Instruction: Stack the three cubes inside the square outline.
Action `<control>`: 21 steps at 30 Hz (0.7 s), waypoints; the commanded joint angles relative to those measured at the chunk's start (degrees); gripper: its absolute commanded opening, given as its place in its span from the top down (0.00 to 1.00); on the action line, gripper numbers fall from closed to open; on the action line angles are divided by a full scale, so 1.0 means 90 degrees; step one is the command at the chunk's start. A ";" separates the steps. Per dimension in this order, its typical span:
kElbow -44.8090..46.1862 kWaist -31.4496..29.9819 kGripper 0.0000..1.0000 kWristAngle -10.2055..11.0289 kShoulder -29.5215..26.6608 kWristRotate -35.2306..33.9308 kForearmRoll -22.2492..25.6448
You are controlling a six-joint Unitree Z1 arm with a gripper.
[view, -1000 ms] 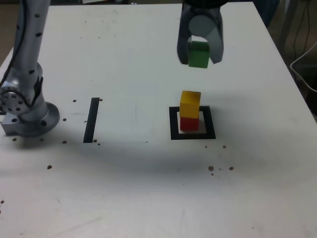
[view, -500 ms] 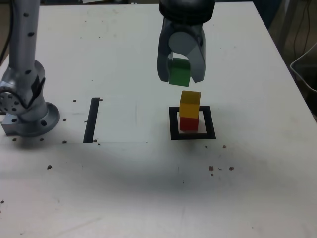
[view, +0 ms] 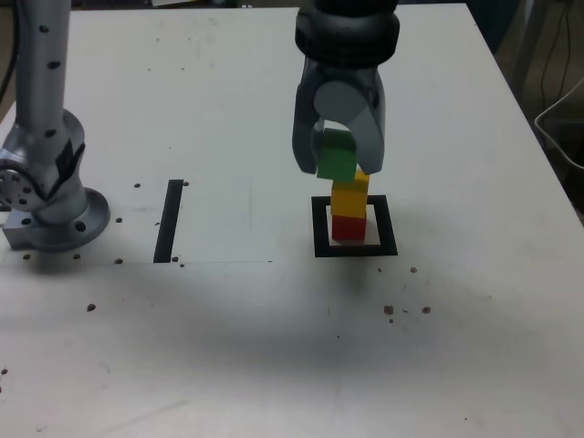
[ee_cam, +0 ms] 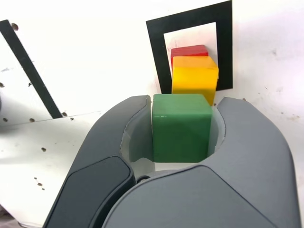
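Note:
My gripper will let go of the green cube on top of the yellow cube (view: 352, 174) (ee_cam: 195, 84).
A red cube (view: 347, 228) stands in the white centre of the black square outline (view: 319, 228), and a yellow cube (view: 348, 200) sits on top of it. My gripper (view: 338, 157) is shut on a green cube (view: 336, 154), which hangs in the air just above and slightly toward the exterior view's left of the yellow cube. In the wrist view the green cube (ee_cam: 181, 126) fills the space between the grey fingers (ee_cam: 114, 128). Beyond it there I see the yellow cube (ee_cam: 194, 81), the red cube (ee_cam: 189, 51) and the square outline (ee_cam: 156, 45).
A narrow black strip (view: 169, 220) lies on the white table (view: 274, 347), to the exterior view's left of the square. The arm's grey base (view: 50, 201) stands at the exterior view's far left. Small dark specks dot the table.
The gripper has come down and toward the camera with the green cube, from high behind the stack to just above the yellow cube. The red and yellow stack has stayed still.

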 commanded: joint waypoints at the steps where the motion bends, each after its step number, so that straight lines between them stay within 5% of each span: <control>1: 0.0000 -0.0005 0.79 0.0099 -0.0036 -0.0008 -0.0067; 7: 0.0018 0.0043 0.79 0.0255 -0.0077 -0.0015 -0.0144; 21: 0.0364 0.0086 0.79 0.0197 -0.0038 -0.0040 -0.0692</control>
